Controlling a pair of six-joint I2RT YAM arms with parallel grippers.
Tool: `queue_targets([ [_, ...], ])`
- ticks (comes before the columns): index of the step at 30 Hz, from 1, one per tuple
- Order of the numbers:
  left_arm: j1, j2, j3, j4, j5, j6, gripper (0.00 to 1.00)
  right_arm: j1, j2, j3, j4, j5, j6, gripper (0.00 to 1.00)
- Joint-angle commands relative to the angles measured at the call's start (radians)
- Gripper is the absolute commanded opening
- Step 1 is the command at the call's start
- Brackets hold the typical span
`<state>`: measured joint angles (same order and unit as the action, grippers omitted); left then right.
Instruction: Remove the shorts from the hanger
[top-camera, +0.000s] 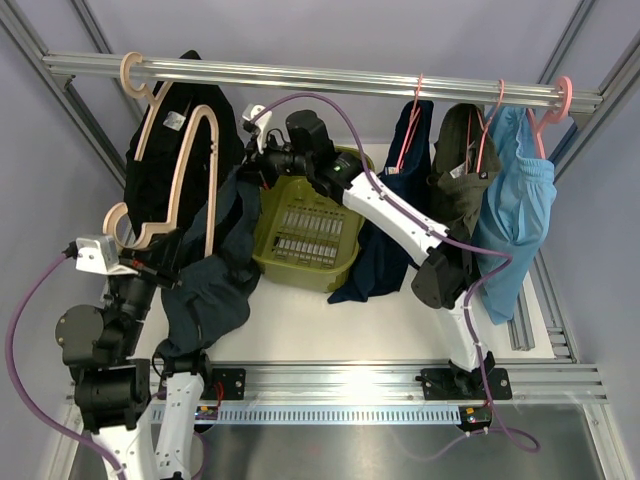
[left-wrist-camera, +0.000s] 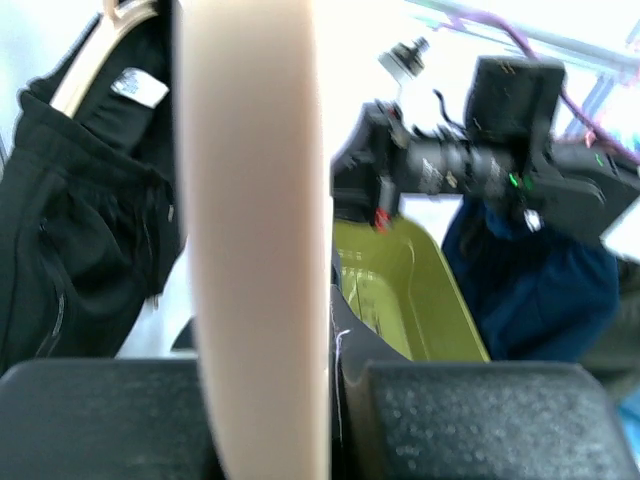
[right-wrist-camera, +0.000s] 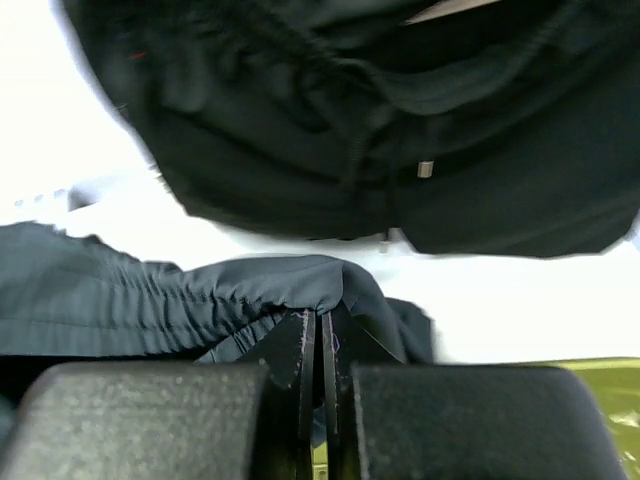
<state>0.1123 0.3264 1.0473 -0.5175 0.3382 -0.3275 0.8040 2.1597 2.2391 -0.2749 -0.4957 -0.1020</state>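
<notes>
Next, I let go of the beige wooden hanger on the rail (top-camera: 181, 70) with my left gripper, next to the black garment's hanger.
The dark teal-slate shorts (top-camera: 215, 275) hang limp from my right gripper, beside a beige wooden hanger (top-camera: 200, 150) held clear of the rail at the left. My left gripper (top-camera: 150, 262) is shut on the hanger's bar (left-wrist-camera: 255, 250). My right gripper (top-camera: 248, 172) is shut on the shorts' waistband (right-wrist-camera: 250, 290); in the right wrist view the jaws (right-wrist-camera: 318, 370) pinch a raised fold. The navy shorts (top-camera: 385, 240) hang from a pink hanger (top-camera: 410, 120) on the rail, untouched.
A black garment (top-camera: 165, 140) hangs on a second wooden hanger at the rail's left end. A green basket (top-camera: 300, 235) stands on the table between the arms. Olive-green shorts (top-camera: 460, 170) and light-blue shorts (top-camera: 515, 210) hang at the right.
</notes>
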Motion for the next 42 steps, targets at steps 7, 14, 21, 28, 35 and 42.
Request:
queue_targets([
  [7, 0.001, 0.034, -0.26, 0.602, -0.223, -0.189, 0.0, 0.032, -0.152, -0.05, -0.02, -0.411, -0.067, 0.0],
  [14, 0.0, 0.111, -0.215, 0.664, -0.226, -0.179, 0.0, 0.069, -0.143, -0.061, -0.038, -0.1, -0.033, 0.0],
  [21, 0.0, 0.155, -0.017, 0.305, -0.277, 0.114, 0.0, 0.078, -0.126, -0.068, -0.072, -0.321, -0.097, 0.0],
  [28, 0.001, 0.18, 0.053, 0.019, -0.142, 0.177, 0.0, 0.141, -0.165, -0.186, -0.185, -0.357, -0.287, 0.0],
  [35, 0.001, 0.178, 0.091, -0.217, -0.163, 0.246, 0.0, 0.213, -0.153, -0.213, -0.26, -0.199, -0.346, 0.05],
  [42, 0.0, 0.347, 0.172, -0.245, -0.07, 0.3, 0.0, 0.193, -0.213, -0.142, -0.452, -0.259, -0.442, 0.74],
])
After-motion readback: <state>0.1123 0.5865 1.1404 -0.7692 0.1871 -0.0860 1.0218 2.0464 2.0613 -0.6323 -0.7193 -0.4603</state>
